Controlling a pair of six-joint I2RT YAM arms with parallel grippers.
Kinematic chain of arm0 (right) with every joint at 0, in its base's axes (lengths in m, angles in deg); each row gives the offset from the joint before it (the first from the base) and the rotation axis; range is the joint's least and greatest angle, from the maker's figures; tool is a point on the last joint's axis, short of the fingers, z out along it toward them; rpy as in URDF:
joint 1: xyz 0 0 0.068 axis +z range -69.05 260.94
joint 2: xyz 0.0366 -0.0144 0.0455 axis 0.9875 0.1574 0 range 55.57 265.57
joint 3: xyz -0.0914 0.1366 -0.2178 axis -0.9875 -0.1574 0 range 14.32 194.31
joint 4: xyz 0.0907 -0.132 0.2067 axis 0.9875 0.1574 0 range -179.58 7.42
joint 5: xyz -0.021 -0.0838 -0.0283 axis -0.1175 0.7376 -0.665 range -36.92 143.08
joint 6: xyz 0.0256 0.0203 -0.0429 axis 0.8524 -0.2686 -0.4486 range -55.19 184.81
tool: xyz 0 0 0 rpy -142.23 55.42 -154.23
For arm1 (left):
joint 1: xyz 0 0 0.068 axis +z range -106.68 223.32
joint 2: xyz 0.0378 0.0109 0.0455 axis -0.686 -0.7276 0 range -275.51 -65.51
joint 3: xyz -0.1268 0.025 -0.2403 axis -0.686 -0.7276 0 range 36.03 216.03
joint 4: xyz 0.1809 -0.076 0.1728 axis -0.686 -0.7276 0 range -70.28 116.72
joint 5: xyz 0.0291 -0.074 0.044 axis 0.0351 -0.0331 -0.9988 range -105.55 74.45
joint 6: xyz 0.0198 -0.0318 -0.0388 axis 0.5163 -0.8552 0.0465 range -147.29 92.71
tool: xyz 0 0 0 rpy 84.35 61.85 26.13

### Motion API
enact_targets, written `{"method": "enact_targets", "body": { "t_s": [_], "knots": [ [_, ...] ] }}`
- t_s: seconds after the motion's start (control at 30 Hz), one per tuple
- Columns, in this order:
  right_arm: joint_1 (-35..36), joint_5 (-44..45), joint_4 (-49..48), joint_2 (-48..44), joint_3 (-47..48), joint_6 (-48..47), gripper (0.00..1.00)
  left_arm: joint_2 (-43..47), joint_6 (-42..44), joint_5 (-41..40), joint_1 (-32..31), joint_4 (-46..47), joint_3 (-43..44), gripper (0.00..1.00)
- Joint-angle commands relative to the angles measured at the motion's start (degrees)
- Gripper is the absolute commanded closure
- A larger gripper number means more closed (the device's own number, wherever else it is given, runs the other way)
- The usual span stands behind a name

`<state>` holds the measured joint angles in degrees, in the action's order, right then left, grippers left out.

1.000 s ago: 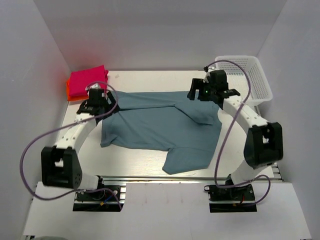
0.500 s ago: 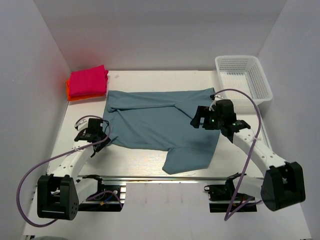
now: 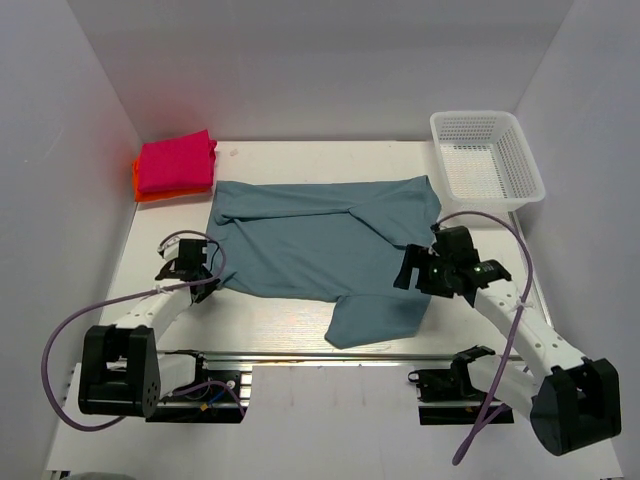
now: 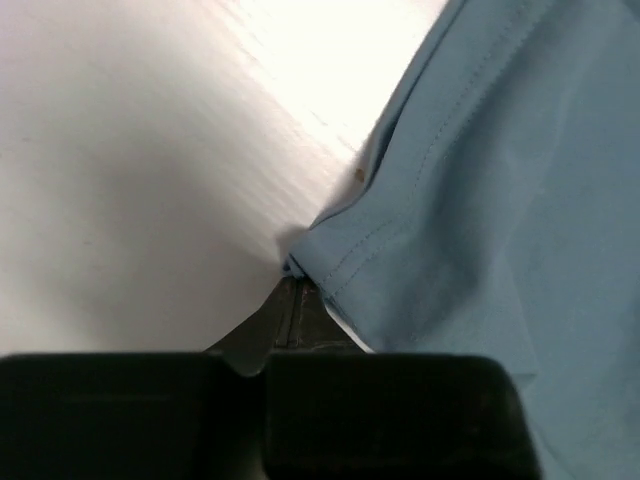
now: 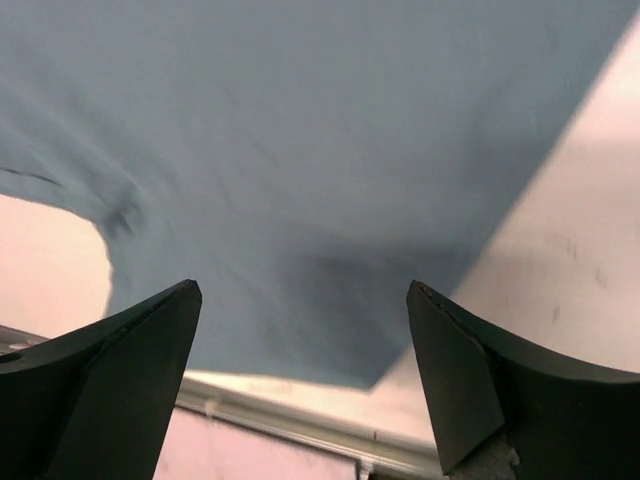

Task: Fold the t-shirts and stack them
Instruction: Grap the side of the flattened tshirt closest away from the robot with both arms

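Note:
The side edge of the teal-blue t-shirt buckles by its corner, so next I open my left gripper, take that edge farther from the corner (image 4: 406, 100) and pull it straight.
A large teal-blue t-shirt (image 3: 320, 240) lies spread flat in the middle of the table, one sleeve reaching toward the near edge. My left gripper (image 3: 203, 286) is at its near-left corner. In the left wrist view that gripper (image 4: 295, 285) is shut, with the hemmed corner of the shirt (image 4: 500, 200) bunched at its tips. My right gripper (image 3: 406, 278) hovers over the near-right part of the shirt. It is open (image 5: 303, 290), with teal cloth (image 5: 300, 150) below and nothing between its fingers. A folded pink t-shirt (image 3: 177, 160) rests on an orange one (image 3: 143, 190) at the far left.
A white mesh basket (image 3: 485, 115) stands at the far right corner. White walls close in the table on three sides. A metal rail (image 3: 300, 355) runs along the near edge, just past the shirt's sleeve.
Both arms pulled back from the shirt's far edge toward the near side. The left gripper went from open to shut at the near-left corner. The right gripper stayed open.

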<state>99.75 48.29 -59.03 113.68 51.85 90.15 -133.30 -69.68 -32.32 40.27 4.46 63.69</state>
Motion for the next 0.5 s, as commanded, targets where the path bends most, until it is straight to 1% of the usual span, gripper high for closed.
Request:
{"method": "enact_targets", "body": {
  "t_s": [0.0, 0.03, 0.07, 0.13, 0.27, 0.37, 0.47],
  "knots": [
    [0.2, 0.9, 10.6, -2.3, -3.2, 5.5, 0.13, -0.2, 2.1, 3.8, 0.2, 4.0, -0.8, 1.0],
    [0.1, 0.6, 11.5, -3.0, -5.5, 5.9, 0.15, 1.7, 2.1, 3.8, 0.2, 4.0, -0.8, 1.0],
    [0.1, -3.1, 11.6, -3.2, -6.2, 6.6, 0.17, 2.7, 2.1, 3.8, 0.2, 2.2, -0.8, 1.0],
    [0.3, -6.3, 12.2, -4.0, -7.0, 8.1, 0.2, 5.3, 1.6, 1.3, 0.2, 0.2, -0.2, 1.0],
    [1.0, -7.2, 12.1, -3.9, -8.4, 9.5, 0.21, 12.5, -0.2, -1.9, 0.2, -4.4, 1.8, 1.0],
    [1.6, -6.8, 10.9, -2.2, -9.2, 10.1, 0.21, 13.8, -0.2, -2.5, 0.2, -5.0, 2.3, 1.0],
    [2.1, -8.5, 8.1, -0.1, -10.4, 10.6, 0.27, 13.8, -0.2, -2.5, 0.2, -5.0, 2.3, 1.0]
  ]
}}
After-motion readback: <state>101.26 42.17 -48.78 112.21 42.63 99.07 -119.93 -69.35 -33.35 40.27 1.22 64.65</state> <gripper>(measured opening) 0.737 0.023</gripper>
